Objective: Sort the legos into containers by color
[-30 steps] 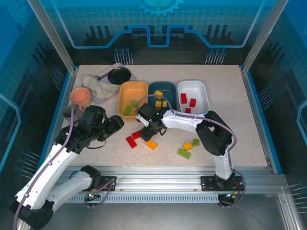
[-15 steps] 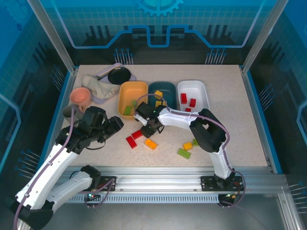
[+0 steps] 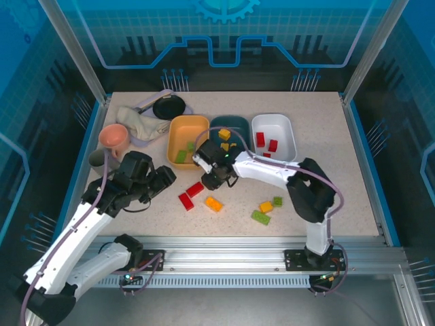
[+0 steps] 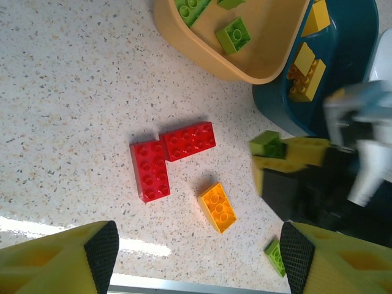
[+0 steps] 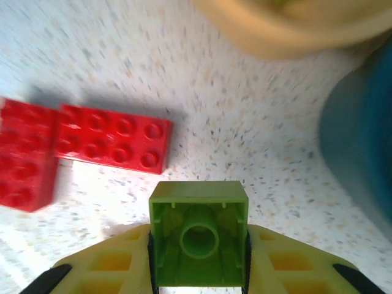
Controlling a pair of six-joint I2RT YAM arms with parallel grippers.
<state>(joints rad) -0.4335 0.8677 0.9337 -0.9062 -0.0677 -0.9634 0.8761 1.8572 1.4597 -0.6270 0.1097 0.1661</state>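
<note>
The small green lego will go down in the orange-yellow tray (image 3: 190, 139), just behind the green legos, from my right gripper. The small lego is now just above the table.
My right gripper (image 5: 199, 257) is shut on a small green lego (image 5: 199, 202), seen from its hollow underside, just above the table near the orange-yellow tray (image 3: 178, 129). In the top view this gripper (image 3: 212, 178) sits in front of the teal tray (image 3: 239, 123). Two red legos (image 3: 190, 195) and an orange one (image 3: 214, 203) lie beside it. My left gripper (image 4: 199, 252) hovers open to the left of the red legos. The white tray (image 3: 284, 129) holds red legos (image 3: 260, 138). Green legos (image 4: 233, 35) lie in the orange-yellow tray, yellow ones (image 4: 309, 70) in the teal tray.
An orange lego (image 3: 266, 206) and two green ones (image 3: 277, 201) (image 3: 259, 217) lie loose at the front right. A pink cup (image 3: 113, 136), a cloth (image 3: 139, 122) and a black pan (image 3: 168, 107) stand at the back left.
My right gripper has closed on the green lego and shifted slightly back toward the trays. The left arm has stayed almost still.
</note>
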